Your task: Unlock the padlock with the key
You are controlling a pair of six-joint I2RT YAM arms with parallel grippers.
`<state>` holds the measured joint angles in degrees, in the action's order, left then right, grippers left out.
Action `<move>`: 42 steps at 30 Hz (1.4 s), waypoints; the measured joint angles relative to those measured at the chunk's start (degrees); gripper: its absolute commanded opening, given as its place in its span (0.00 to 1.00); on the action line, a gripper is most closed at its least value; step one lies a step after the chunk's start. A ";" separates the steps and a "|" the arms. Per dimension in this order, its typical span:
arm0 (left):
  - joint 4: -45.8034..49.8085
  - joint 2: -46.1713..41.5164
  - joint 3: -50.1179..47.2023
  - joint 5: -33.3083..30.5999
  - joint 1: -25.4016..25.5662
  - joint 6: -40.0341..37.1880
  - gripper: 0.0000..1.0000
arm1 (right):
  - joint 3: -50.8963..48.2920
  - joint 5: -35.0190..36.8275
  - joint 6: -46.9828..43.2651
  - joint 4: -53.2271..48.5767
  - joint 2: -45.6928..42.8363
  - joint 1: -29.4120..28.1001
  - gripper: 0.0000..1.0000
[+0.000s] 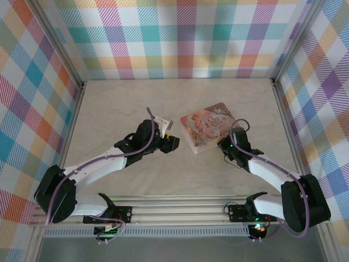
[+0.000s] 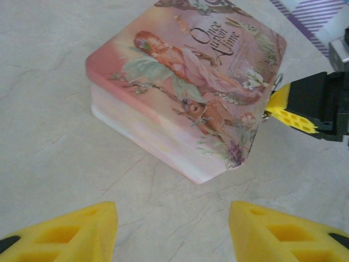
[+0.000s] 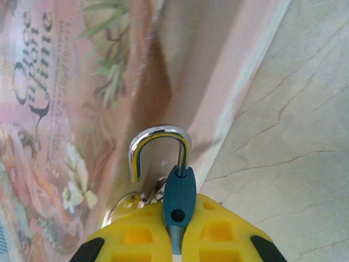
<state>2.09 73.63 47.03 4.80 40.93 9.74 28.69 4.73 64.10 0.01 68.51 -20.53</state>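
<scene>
Next, my right gripper lets go of the blue padlock on the bare table [image 1: 156, 142] under my left gripper, next to the pink box.
My right gripper [image 3: 178, 218] is shut on the blue padlock [image 3: 179, 195], which sticks out edge-on from between the yellow fingers. Its silvery shackle [image 3: 158, 134] stands swung open, with one leg free, against the side of the pink fairy box [image 3: 82, 82]. A silvery metal piece [image 3: 175, 238], apparently the key, hangs behind the padlock, to its left in the right wrist view. A small ring [image 3: 126, 203] hangs beside it. My left gripper [image 2: 172, 234] is open over bare table, a little short of the box's near corner [image 2: 210, 174]. From above, the grippers flank the box [image 1: 210, 126].
The pink box lies flat on the marble-look table [image 1: 136, 103]. Checked walls [image 1: 185, 38] close the table in at the back and both sides. My right gripper [image 2: 297, 106] shows at the box's right edge in the left wrist view.
</scene>
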 measured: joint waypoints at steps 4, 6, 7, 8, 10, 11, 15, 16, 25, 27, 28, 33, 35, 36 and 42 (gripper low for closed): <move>6.32 -3.30 1.18 -3.54 -1.38 1.38 0.63 | 4.17 -3.26 -3.41 -6.84 -1.86 0.00 0.00; 11.06 -4.90 2.99 -5.57 -2.51 2.34 0.68 | 7.72 -5.33 -5.35 -11.65 -3.56 -0.02 0.00; 13.07 -5.57 4.02 -6.34 -3.02 2.73 0.70 | 9.53 -6.34 -6.23 -13.55 -4.17 -0.07 0.00; 15.30 -6.32 5.35 -7.39 -3.69 3.13 0.72 | 11.85 -7.45 -7.21 -15.85 -4.57 -0.09 0.00; 18.56 -7.74 7.48 -9.01 -4.79 3.76 0.75 | 15.98 -8.96 -9.09 -19.04 -4.55 -0.61 0.00; 20.59 -8.55 8.72 -9.62 -5.68 4.02 0.77 | 18.60 -9.42 -10.36 -21.33 -3.96 -1.33 0.00; 27.10 -11.34 11.72 -10.97 -10.82 5.01 0.88 | 29.94 -10.84 -15.45 -26.53 3.54 -6.93 0.00; 28.52 -11.78 12.17 -11.15 -12.11 5.33 0.93 | 32.98 -11.13 -16.83 -27.17 6.62 -8.85 0.00; 38.05 -14.69 12.50 -12.20 -17.94 6.12 1.00 | 57.11 -13.77 -27.08 -30.40 38.05 -20.76 0.00; 39.21 -16.61 11.80 -12.70 -18.36 6.14 1.00 | 61.22 -14.43 -28.24 -31.04 43.76 -22.36 0.02; 39.89 -17.44 11.41 -12.96 -18.58 6.14 1.00 | 63.19 -14.71 -28.70 -31.28 46.27 -22.97 0.04; 42.42 -20.50 8.79 -13.88 -19.50 6.78 1.00 | 70.40 -15.78 -30.91 -33.09 55.47 -25.09 0.17; 43.36 -21.27 7.61 -14.03 -19.63 7.15 1.00 | 72.41 -15.98 -31.87 -33.99 57.40 -25.20 0.29; 43.98 -21.70 7.04 -14.29 -19.67 7.41 1.00 | 73.05 -15.96 -32.30 -34.45 57.96 -25.18 0.34; 44.28 -24.70 4.59 -14.97 -19.76 9.01 1.00 | 77.09 -15.96 -34.58 -37.13 58.18 -25.18 0.53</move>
<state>46.37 48.93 51.62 -10.17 21.17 18.74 105.78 -11.22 29.52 -37.12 126.69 -45.71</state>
